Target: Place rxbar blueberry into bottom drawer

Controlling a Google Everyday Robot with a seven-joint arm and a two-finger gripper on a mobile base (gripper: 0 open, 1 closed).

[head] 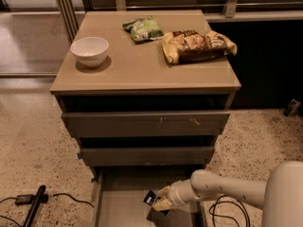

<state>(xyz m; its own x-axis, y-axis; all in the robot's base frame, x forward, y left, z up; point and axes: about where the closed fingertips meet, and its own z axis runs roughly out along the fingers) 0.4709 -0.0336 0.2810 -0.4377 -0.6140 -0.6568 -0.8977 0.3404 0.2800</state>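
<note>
Next, my gripper lets go of the rxbar blueberry on the bottom of the grey bottom drawer, toward the front [147, 215], halfway between the drawer's two sides.
The bottom drawer [118, 207] is pulled out at the foot of the cabinet, showing a plain grey floor. My gripper [158, 200] reaches in from the lower right on a white arm and hangs just above the drawer's floor, right of its middle. It is shut on the rxbar blueberry [151, 198], a small dark navy wrapper with pale lettering that sticks out to the left of the fingers. The bar is held above the drawer floor, over its own shadow.
On the cabinet top stand a white bowl [89, 51], a green snack bag [143, 28] and a large yellow-brown bag [198, 45]. Two upper drawers [144, 123] are slightly ajar. A black cable and tool [34, 203] lie on the floor at the left; more cable [222, 207] lies at the right.
</note>
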